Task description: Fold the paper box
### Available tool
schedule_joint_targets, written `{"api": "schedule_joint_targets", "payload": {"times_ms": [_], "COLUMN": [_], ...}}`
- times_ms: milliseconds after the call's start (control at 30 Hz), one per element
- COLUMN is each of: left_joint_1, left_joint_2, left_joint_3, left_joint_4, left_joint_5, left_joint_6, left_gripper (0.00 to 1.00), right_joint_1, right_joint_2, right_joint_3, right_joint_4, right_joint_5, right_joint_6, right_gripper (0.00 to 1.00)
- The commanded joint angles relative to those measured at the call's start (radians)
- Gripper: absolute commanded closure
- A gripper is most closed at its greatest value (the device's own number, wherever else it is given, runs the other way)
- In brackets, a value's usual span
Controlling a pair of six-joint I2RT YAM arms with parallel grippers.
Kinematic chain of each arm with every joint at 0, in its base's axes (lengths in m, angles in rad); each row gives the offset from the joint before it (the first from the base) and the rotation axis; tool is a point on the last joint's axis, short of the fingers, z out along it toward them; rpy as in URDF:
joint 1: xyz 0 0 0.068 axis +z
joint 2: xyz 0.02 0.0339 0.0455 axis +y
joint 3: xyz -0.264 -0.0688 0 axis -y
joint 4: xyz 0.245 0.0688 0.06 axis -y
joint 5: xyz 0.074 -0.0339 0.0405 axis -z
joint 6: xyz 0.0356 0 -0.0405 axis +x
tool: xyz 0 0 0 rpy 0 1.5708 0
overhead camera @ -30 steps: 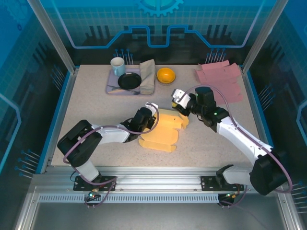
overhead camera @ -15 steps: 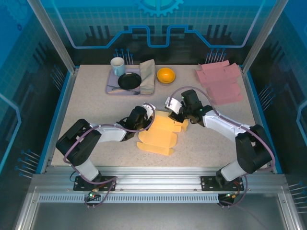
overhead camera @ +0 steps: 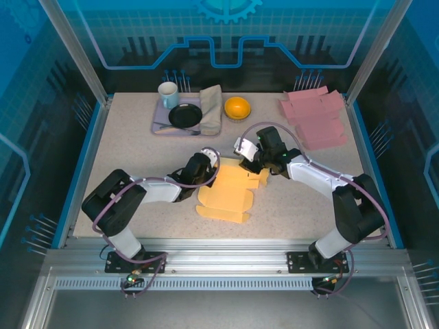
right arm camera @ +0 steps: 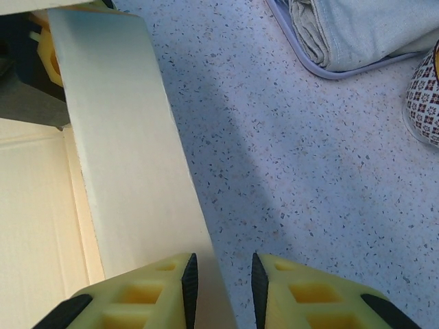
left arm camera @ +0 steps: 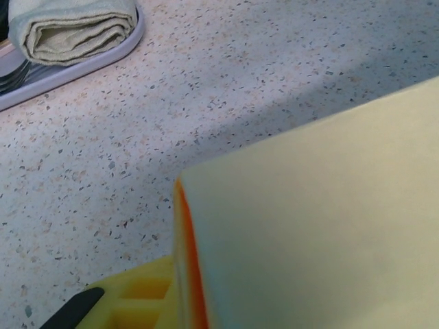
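The raised pale flap covers one finger of my left gripper, so I should open that gripper, back it off and pinch the flap by its side edge (left arm camera: 190, 250).
The yellow paper box (overhead camera: 226, 193) lies mostly flat in the middle of the table, between both arms. My left gripper (overhead camera: 210, 164) is at the box's back left corner. In the left wrist view a raised pale flap (left arm camera: 322, 226) with an orange edge stands right against the camera and hides one finger, while the other yellow finger (left arm camera: 110, 310) shows at the bottom left. My right gripper (overhead camera: 242, 152) is at the box's back edge. Its jaws (right arm camera: 224, 282) stand slightly apart, with the edge of a long pale flap (right arm camera: 127, 157) between them, against the left pad.
A grey tray (overhead camera: 159, 127) at the back holds a cup (overhead camera: 168, 94), a black plate (overhead camera: 185, 115) and a folded cloth (overhead camera: 211, 108). An orange bowl (overhead camera: 237, 107) sits beside it. Pink flat boxes (overhead camera: 317, 116) are stacked at the back right.
My right gripper has swung left and down onto the box's back flap. The left gripper and the box have shifted a little left, and the box lies flatter.
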Motion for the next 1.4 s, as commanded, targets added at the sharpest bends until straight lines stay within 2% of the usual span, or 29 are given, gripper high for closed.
{"api": "schedule_joint_targets", "payload": {"times_ms": [0,133,233,367,433,533,700,767,900,967,1167,1367], "left_joint_1": [0.0,0.001,0.001,0.001,0.0,0.0,-0.004,-0.003,-0.004,-0.004,-0.001,-0.001], "left_joint_2": [0.015,0.01,0.021,0.021,0.024,0.048,0.069,0.063,0.026,-0.002,-0.092,-0.168], "left_joint_3": [-0.027,-0.047,-0.052,-0.05,-0.045,-0.016,-0.012,-0.021,-0.04,-0.044,-0.079,-0.126], "left_joint_4": [-0.058,-0.061,-0.052,-0.054,-0.06,-0.111,-0.117,-0.1,-0.083,-0.087,-0.117,-0.137], "left_joint_5": [-0.058,-0.066,-0.058,-0.073,-0.084,-0.142,-0.194,-0.183,-0.17,-0.157,-0.105,-0.11], "left_joint_6": [-0.08,-0.109,-0.109,-0.12,-0.129,-0.154,-0.192,-0.187,-0.176,-0.166,-0.182,-0.223], "left_gripper": [0.74,0.71,0.72,0.83,0.91,0.99,1.0,0.95,0.73,0.67,0.55,0.52], "right_joint_1": [0.023,0.037,0.045,0.047,0.047,0.048,0.05,0.051,0.056,0.058,0.061,0.068], "right_joint_2": [0.024,0.019,0.015,0.01,0.007,-0.001,-0.012,-0.013,-0.01,-0.009,-0.01,-0.013], "right_joint_3": [-0.01,-0.022,-0.027,-0.027,-0.029,-0.034,-0.05,-0.054,-0.059,-0.061,-0.059,-0.058], "right_joint_4": [-0.049,-0.041,-0.038,-0.037,-0.038,-0.026,-0.003,-0.001,0.012,0.016,0.017,0.017], "right_joint_5": [0.0,0.011,0.016,0.023,0.027,0.045,0.077,0.079,0.092,0.099,0.116,0.123], "right_joint_6": [-0.015,-0.03,-0.036,-0.041,-0.042,-0.04,-0.038,-0.038,-0.042,-0.041,-0.044,-0.049], "right_gripper": [0.7,0.71,0.71,0.71,0.71,0.71,0.71,0.71,0.71,0.71,0.71,0.71]}}
